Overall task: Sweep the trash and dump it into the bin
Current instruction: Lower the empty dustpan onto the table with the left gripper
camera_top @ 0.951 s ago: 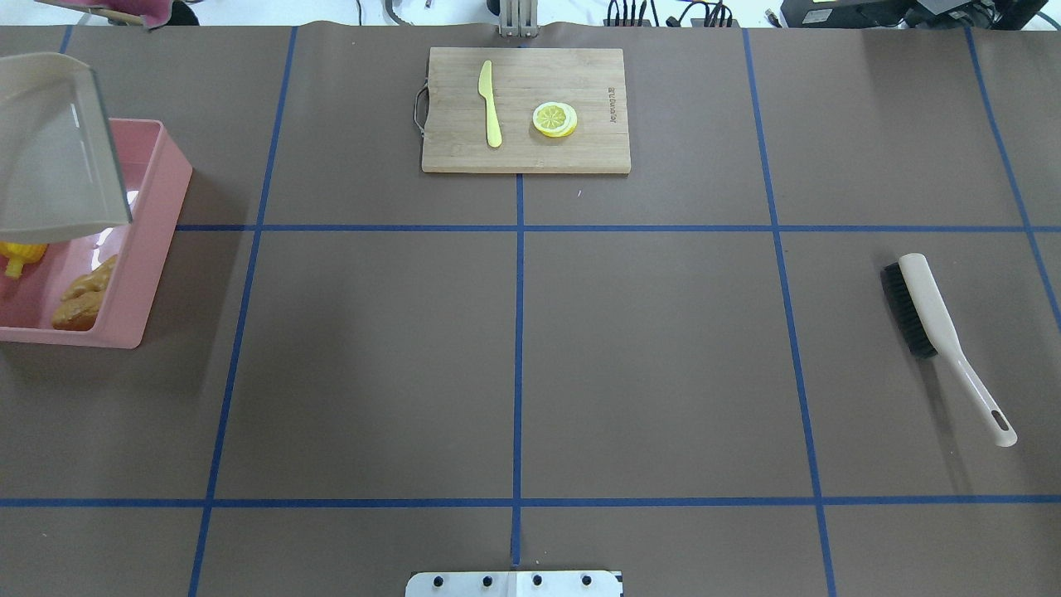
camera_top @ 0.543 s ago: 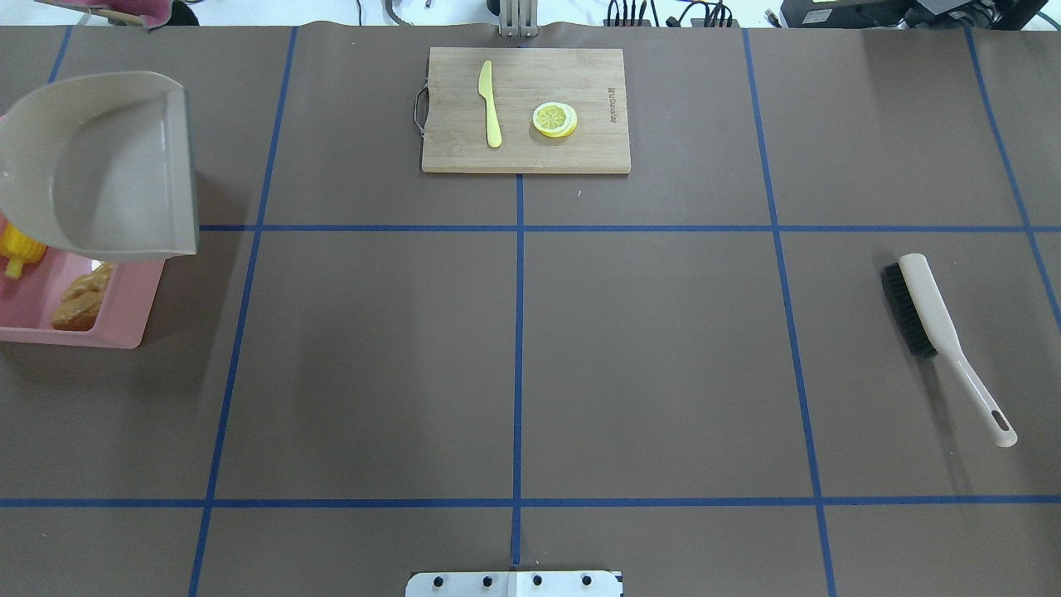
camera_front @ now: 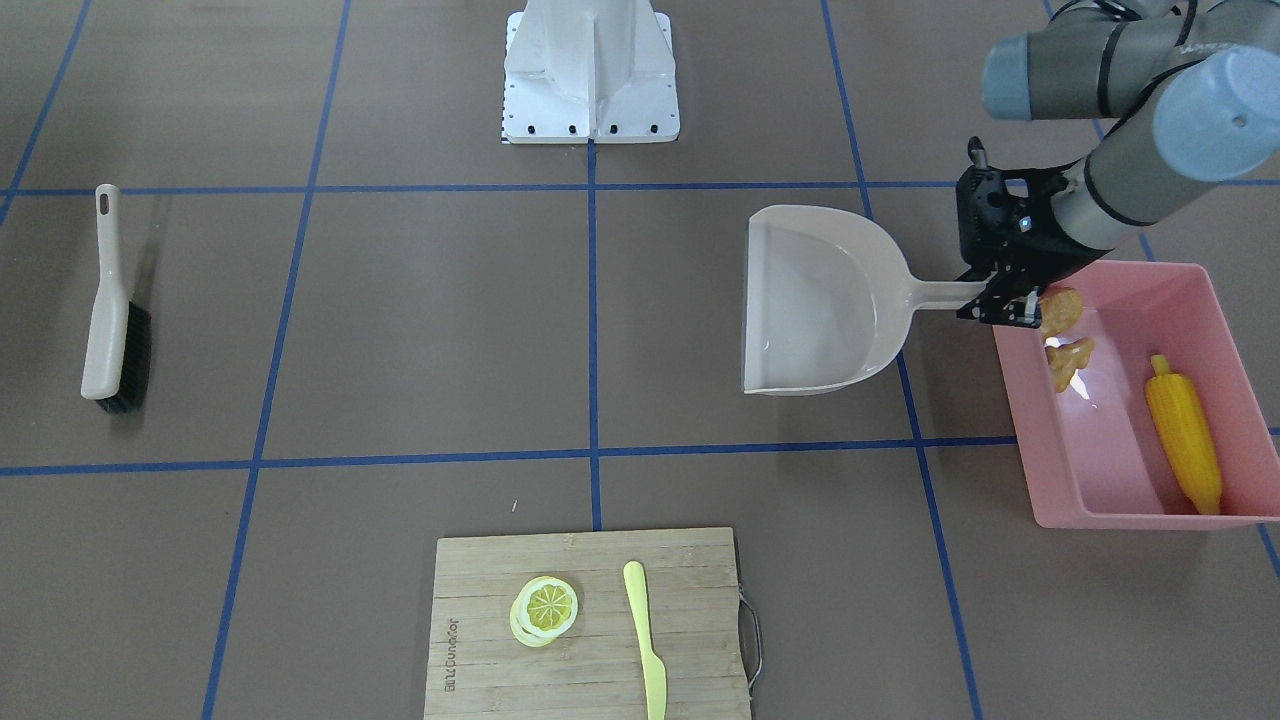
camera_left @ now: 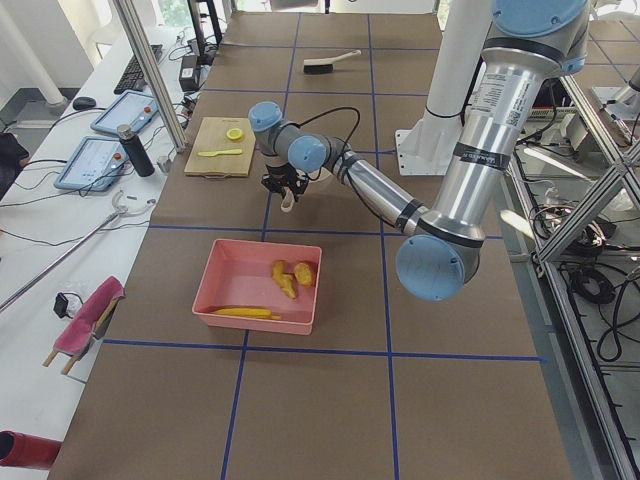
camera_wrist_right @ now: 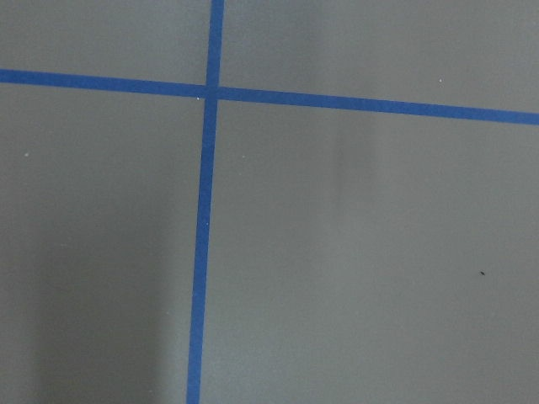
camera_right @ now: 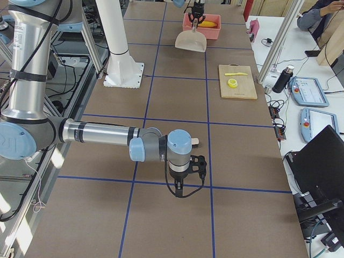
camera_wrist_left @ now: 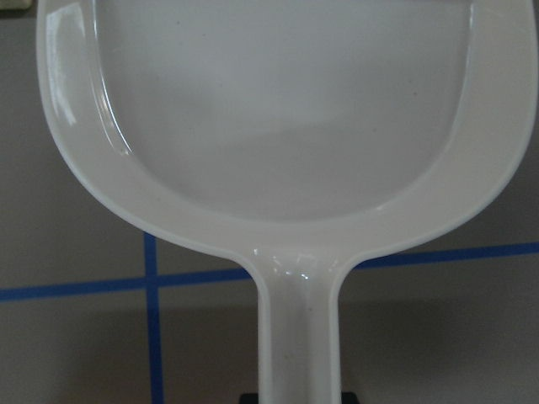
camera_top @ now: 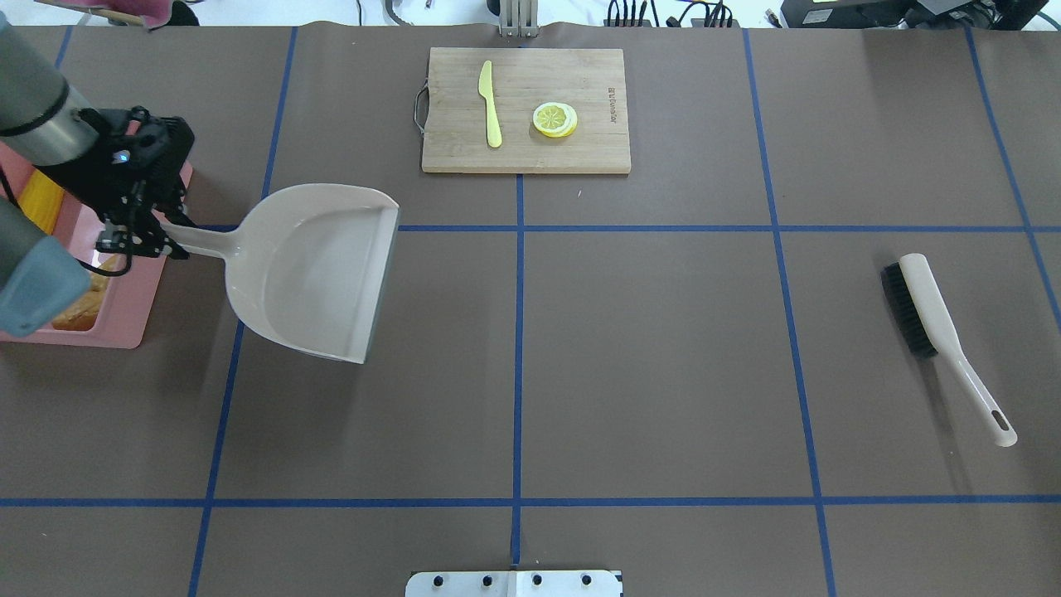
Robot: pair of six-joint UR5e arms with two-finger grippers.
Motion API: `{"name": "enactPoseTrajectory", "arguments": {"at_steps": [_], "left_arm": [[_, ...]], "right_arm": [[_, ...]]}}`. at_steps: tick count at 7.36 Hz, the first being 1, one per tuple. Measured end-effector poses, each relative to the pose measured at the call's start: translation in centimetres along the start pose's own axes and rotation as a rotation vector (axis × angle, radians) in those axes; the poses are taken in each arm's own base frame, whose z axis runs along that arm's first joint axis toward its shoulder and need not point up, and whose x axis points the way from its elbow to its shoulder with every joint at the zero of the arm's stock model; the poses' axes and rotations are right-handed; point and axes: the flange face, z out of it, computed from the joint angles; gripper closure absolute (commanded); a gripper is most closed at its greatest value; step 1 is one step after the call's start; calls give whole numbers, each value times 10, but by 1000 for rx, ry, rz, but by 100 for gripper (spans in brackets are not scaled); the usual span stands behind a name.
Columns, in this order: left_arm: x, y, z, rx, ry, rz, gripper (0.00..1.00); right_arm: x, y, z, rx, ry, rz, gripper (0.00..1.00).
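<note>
Next, I let the white dustpan go from my left gripper on the bare table (camera_front: 734, 329) between the pink bin and the middle blue line.
My left gripper (camera_top: 162, 240) is shut on the handle of the white dustpan (camera_top: 315, 265) and holds it level, just right of the bin. The pan is empty in the left wrist view (camera_wrist_left: 286, 109). The pink bin (camera_front: 1150, 520) holds the yellow corn cob (camera_front: 1183, 430), the tan ginger root (camera_front: 1068, 362) and the brown potato (camera_front: 1062, 310), which sits next to the gripper (camera_front: 995, 300). My right gripper (camera_right: 185, 183) shows only in the exterior right view, low over bare table; it is wide open.
A white brush (camera_top: 920, 307) with black bristles lies at the right of the table. A wooden cutting board (camera_top: 580, 157) at the far middle carries a pale yellow knife (camera_top: 489, 104) and a lemon slice (camera_top: 554, 118). The robot's base plate (camera_top: 514, 583) is at the near edge.
The dustpan was tipped over the bin; it has swung right and down, off the bin, and is now level over the table. My left arm has come into the overhead view.
</note>
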Motion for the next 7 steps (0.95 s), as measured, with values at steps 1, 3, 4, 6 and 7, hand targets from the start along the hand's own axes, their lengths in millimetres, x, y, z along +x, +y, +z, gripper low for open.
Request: {"name": "enactPoseTrajectory", "arguments": {"at_steps": [1, 3, 4, 6, 7], "left_arm": [[4, -23, 18, 12, 3, -26, 100], [12, -47, 41, 9, -2, -55, 100], [15, -52, 47, 8, 2, -62, 100], [15, -56, 59, 8, -2, -56, 100], [16, -59, 67, 8, -9, -54, 100]], "right_arm": [[1, 1, 2, -4, -1, 2, 0], [7, 3, 10, -20, 0, 14, 0], [9, 4, 12, -24, 1, 18, 0], [10, 4, 13, -26, 2, 20, 0], [11, 5, 14, -28, 2, 21, 0]]}}
